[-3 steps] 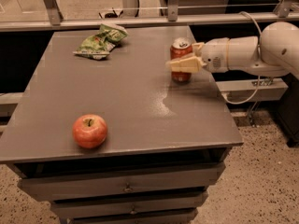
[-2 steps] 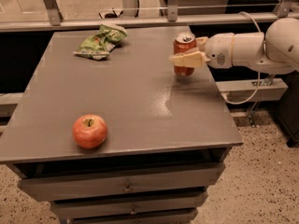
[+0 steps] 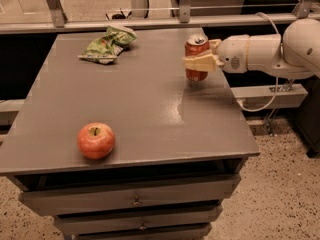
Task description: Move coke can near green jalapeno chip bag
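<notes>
My gripper has the coke can, now lifted a little above the grey table. I should set it down close against the green jalapeno chip bag (image 3: 129, 59), on the side facing my arm.
The red coke can (image 3: 195, 48) with a silver top is held upright, lifted a little above the grey table (image 3: 140, 114) near its right edge. My gripper (image 3: 198, 61) comes in from the right on a white arm and is shut on the can's middle. The green jalapeno chip bag (image 3: 107, 45), crumpled with pale patches, lies flat at the table's far left, well apart from the can.
A red apple (image 3: 96, 140) sits near the table's front left. Drawers (image 3: 135, 202) are under the tabletop. A metal rail (image 3: 150, 21) runs behind the table. A cable (image 3: 265, 101) hangs beside the right edge.
My gripper has lifted the coke can off the table and carried it slightly up and away from the front.
</notes>
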Robot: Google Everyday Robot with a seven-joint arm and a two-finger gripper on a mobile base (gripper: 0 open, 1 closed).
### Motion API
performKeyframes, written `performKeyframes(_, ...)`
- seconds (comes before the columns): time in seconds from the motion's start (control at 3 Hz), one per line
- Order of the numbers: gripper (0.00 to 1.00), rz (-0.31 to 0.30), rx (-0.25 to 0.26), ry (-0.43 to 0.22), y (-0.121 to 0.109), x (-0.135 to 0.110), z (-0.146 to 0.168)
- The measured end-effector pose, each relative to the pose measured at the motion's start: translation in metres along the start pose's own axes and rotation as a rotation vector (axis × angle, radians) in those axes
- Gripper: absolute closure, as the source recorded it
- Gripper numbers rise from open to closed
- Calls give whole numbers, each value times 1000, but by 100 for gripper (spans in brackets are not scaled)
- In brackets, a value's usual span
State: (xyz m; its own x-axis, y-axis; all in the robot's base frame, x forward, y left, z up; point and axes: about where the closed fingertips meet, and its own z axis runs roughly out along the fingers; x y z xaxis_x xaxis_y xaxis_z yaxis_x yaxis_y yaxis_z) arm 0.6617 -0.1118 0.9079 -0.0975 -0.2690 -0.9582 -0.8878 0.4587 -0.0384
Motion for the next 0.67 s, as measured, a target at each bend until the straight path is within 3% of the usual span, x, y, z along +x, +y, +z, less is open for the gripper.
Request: performKeyframes(0.67,100,-26,-69,-107,-18,-28,95)
